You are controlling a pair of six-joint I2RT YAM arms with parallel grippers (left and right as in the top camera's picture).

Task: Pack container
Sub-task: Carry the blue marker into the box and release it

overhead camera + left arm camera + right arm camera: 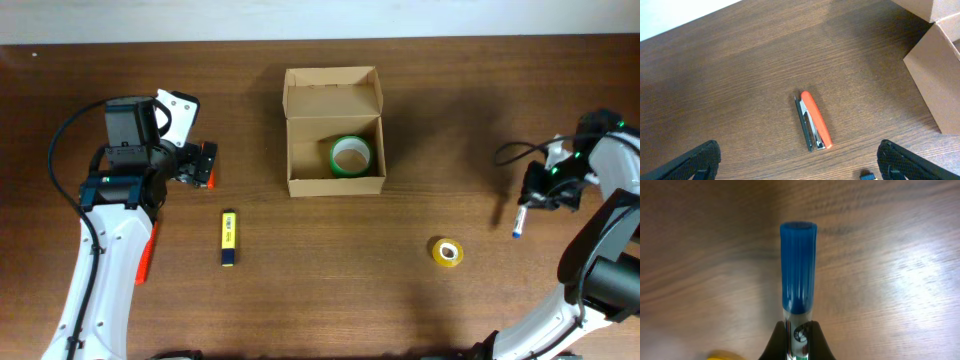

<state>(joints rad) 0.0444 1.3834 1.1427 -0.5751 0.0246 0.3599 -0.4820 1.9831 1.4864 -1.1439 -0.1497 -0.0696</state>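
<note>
The robot's right gripper needs to release the white marker inside the cardboard container [312,171], next to the green tape roll.
The tan cardboard container [336,184] stands open at the table's middle back, its flap lid [332,92] folded away. A green tape roll [350,155] lies inside it. My right gripper [535,195] is at the far right, shut on a blue-capped marker [518,222], which points down at the table; the right wrist view shows the marker [798,265] clamped between the fingers [799,340]. My left gripper [203,165] is open and empty, left of the container. In the left wrist view, its fingers [800,170] spread wide over bare wood, with the container's corner [940,75] at the right.
A red stapler [813,121] lies on the table ahead of the left fingers; overhead it [146,258] is partly under the left arm. A yellow highlighter [228,238] lies front left. A yellow tape roll [447,252] lies front right.
</note>
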